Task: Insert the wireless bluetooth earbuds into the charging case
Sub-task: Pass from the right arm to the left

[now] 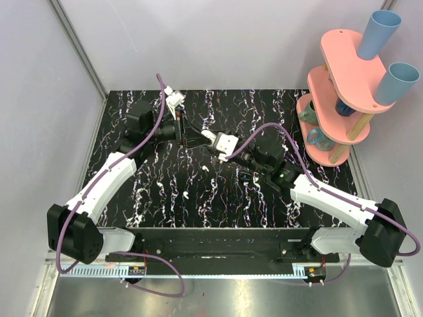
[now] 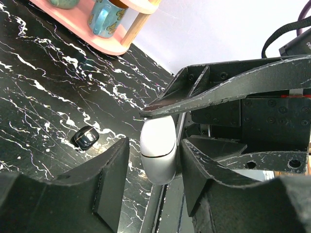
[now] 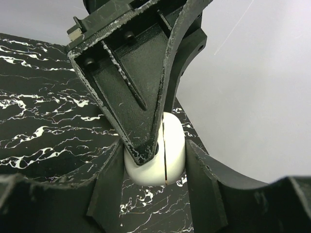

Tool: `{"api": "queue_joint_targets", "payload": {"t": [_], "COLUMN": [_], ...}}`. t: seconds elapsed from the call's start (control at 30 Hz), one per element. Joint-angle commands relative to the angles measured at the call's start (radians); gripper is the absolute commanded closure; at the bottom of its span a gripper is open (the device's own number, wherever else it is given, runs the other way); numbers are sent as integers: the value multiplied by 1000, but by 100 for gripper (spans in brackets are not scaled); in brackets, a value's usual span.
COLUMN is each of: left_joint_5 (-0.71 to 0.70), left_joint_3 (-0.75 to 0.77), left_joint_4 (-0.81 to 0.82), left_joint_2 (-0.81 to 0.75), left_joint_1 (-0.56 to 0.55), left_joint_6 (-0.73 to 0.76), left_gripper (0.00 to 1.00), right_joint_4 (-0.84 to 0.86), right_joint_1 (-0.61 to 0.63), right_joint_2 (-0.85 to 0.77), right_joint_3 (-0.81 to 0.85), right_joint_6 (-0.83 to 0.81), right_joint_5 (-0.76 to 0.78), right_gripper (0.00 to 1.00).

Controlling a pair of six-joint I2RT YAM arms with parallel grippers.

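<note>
Next, my left gripper takes the case's body [image 3: 146,174] before my right gripper backs off, because my right gripper is pinching the charging case across its seam to keep it shut.
The cream charging case [image 3: 170,150] is closed, with its seam showing, and is held edge-on above the black marbled table [image 3: 43,121]. My right gripper [image 3: 155,167] is shut on it, one finger against each side. My left gripper [image 2: 154,145] straddles the same case [image 2: 158,150] from the opposite side. It is open, with a clear gap at its left finger [image 2: 109,179] and only a sliver at the other. One left finger [image 3: 131,82] lies across the case's face in the right wrist view. In the top view both grippers meet at the case [image 1: 209,135], mid-table. The earbuds are hidden.
A small glossy black object [image 2: 85,138] [image 1: 246,177] lies on the table right of the grippers. A pink tiered stand [image 1: 344,86] with blue cups [image 1: 380,33] and mugs stands at the back right corner. Grey walls enclose the table.
</note>
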Motion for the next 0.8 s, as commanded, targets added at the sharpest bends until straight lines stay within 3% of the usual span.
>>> {"api": "queue_joint_targets", "payload": {"t": [0.0,0.2,0.27,0.33,0.43,0.5,0.53,0.67,0.77], "left_joint_5": [-11,-1,3,3,-1,-12,-24,-84,-153], "left_joint_3": [45,44,42,42,37,27,24,-5,-48], "left_joint_4": [17,10,9,7,7,6,6,6,52], "left_joint_2": [1,0,3,4,3,-2,-8,-42,-91], "left_joint_1": [-4,-4,-4,-4,-5,-5,-5,-5,-5], "left_joint_6": [13,21,24,27,44,59,64,110,133], "left_gripper": [53,68,77,90,100,100,100,100,100], "right_joint_4": [54,58,58,63,83,93,103,144,153], "right_joint_1": [-4,-6,-6,-4,-6,-4,-4,-6,-6], "right_joint_2": [-16,-16,-16,-18,-21,-25,-29,-44,-62], "right_joint_3": [9,6,6,7,7,6,7,3,3], "right_joint_6": [-15,-13,-16,-15,-1,4,10,44,54], "right_joint_5": [-10,-10,-12,-12,-1,14,21,77,119], "right_gripper": [73,73,72,65,50,40,29,10,5]}}
